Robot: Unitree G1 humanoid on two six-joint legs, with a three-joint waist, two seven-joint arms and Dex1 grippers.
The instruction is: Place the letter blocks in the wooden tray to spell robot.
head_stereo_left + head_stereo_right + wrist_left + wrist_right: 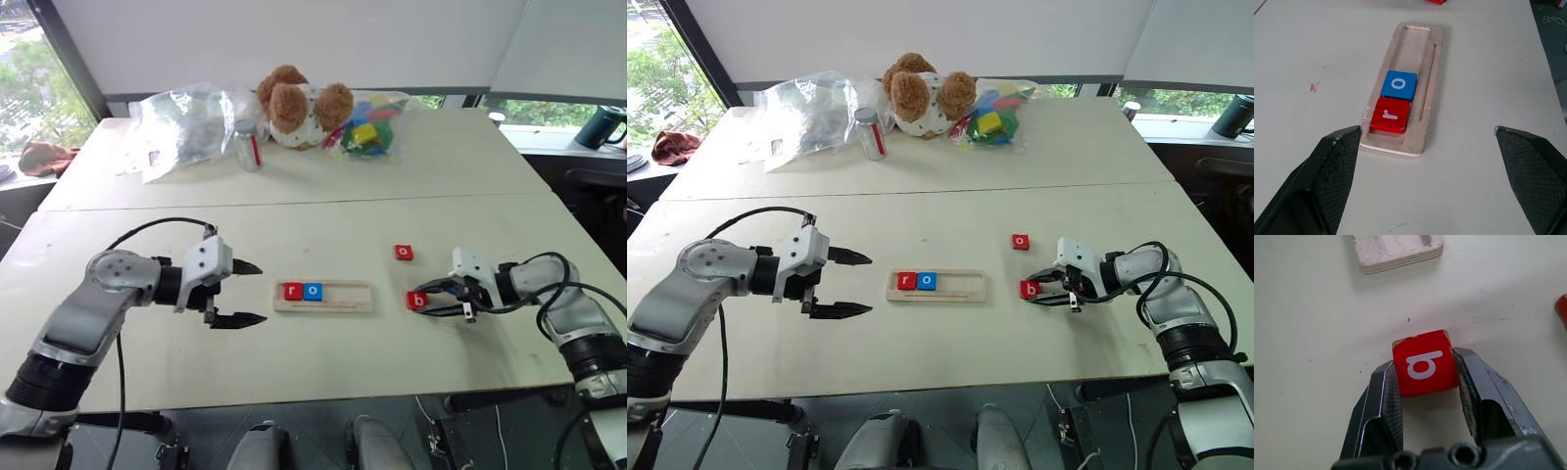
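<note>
Next, I set the red b block in the wooden tray (329, 291) against the blue o block with my right gripper.
The wooden tray (343, 298) lies mid-table and holds a red r block (292, 291) and a blue o block (313, 291) at its left end. My left gripper (242, 294) stands open just left of the tray, with nothing between its fingers (1332, 166). To the right of the tray, my right gripper (1425, 377) is shut on a red b block (1423, 363), which rests on the table. A red o block (404, 253) lies loose beyond it. The tray's near end (1400, 249) shows in the right wrist view.
At the far side of the table are a teddy bear (299, 106), a clear plastic bag (181, 122), a small jar (248, 145) and a bag of coloured toy pieces (367, 132). A dark mug (600, 127) stands off the table to the far right.
</note>
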